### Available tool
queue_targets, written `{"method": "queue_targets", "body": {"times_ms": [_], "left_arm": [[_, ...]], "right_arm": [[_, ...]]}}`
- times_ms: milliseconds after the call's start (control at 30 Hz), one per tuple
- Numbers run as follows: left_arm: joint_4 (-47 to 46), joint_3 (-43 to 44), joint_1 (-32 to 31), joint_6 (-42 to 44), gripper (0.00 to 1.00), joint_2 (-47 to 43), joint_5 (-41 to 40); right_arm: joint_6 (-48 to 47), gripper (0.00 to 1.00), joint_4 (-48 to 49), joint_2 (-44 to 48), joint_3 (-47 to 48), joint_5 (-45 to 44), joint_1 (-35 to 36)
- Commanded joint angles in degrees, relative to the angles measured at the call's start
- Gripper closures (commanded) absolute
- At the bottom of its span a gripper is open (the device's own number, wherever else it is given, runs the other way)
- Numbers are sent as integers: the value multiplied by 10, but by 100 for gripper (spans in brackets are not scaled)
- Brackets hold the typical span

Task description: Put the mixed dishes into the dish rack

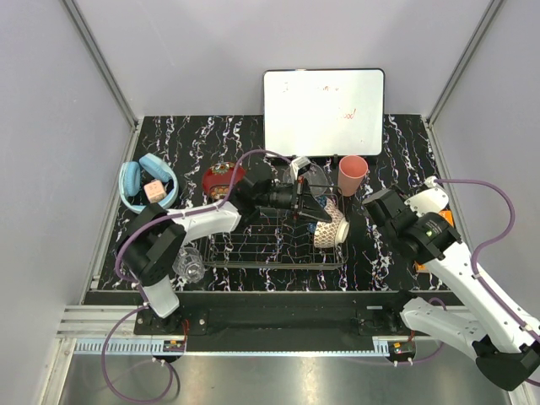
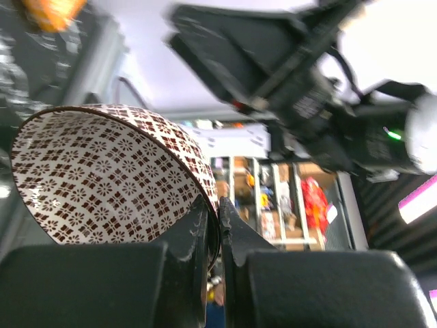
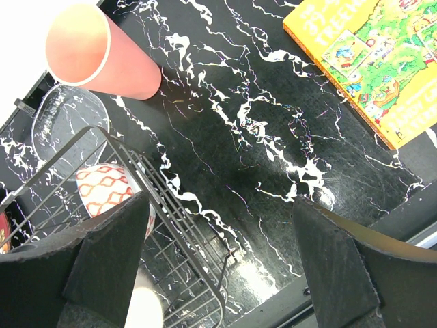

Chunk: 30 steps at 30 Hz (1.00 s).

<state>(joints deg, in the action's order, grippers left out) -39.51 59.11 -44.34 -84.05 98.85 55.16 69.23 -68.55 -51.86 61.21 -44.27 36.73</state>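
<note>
Next, my left gripper sets the patterned bowl free in the front corner of the dish rack (image 1: 325,251), the corner that is nearest to my right gripper.
My left gripper (image 1: 309,207) reaches over the wire dish rack (image 1: 253,246) and is shut on the rim of a patterned bowl (image 2: 102,178), held on edge above the rack's right end (image 1: 318,224). In the left wrist view the gripper (image 2: 218,212) pinches the rim. A red and white lattice bowl (image 1: 334,229) stands in the rack next to it (image 3: 102,188). A pink cup (image 1: 353,175) stands upright behind the rack (image 3: 95,55). A clear glass bowl (image 3: 65,126) lies beside it. A red bowl (image 1: 222,179) and a small clear glass (image 1: 189,264) sit left. My right gripper (image 1: 377,209) (image 3: 222,266) is open, right of the rack.
A white board (image 1: 324,110) lies at the back. Blue headphones (image 1: 135,187) with a pink cube (image 1: 153,191) sit at the far left. An orange picture book (image 3: 369,61) lies right of the rack, under my right arm (image 1: 447,245). Grey walls close both sides.
</note>
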Motion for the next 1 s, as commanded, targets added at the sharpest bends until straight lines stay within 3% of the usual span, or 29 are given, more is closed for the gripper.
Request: {"method": "queue_targets", "body": {"times_ms": [0, 67, 267, 733, 800, 833, 900, 967], "left_arm": [[103, -5, 0, 99, 100, -15, -46], [166, -5, 0, 150, 100, -14, -63], [209, 8, -14, 184, 100, 1, -79], [185, -20, -47, 157, 97, 16, -94], [183, -16, -47, 151, 93, 19, -94], [181, -13, -47, 148, 83, 20, -91], [179, -10, -46, 143, 75, 22, -89], [179, -8, -44, 145, 54, 18, -87]], "right_arm": [[-7, 8, 10, 10, 21, -6, 1], [-9, 8, 10, 11, 24, -6, 2], [-9, 8, 10, 17, 27, -1, 2], [-11, 7, 19, 29, 1, 16, 1], [-10, 7, 21, 28, -5, 21, 2], [-10, 7, 23, 30, -7, 23, 2], [-9, 7, 25, 29, -13, 28, 2], [-9, 7, 25, 31, -15, 29, 1]]}}
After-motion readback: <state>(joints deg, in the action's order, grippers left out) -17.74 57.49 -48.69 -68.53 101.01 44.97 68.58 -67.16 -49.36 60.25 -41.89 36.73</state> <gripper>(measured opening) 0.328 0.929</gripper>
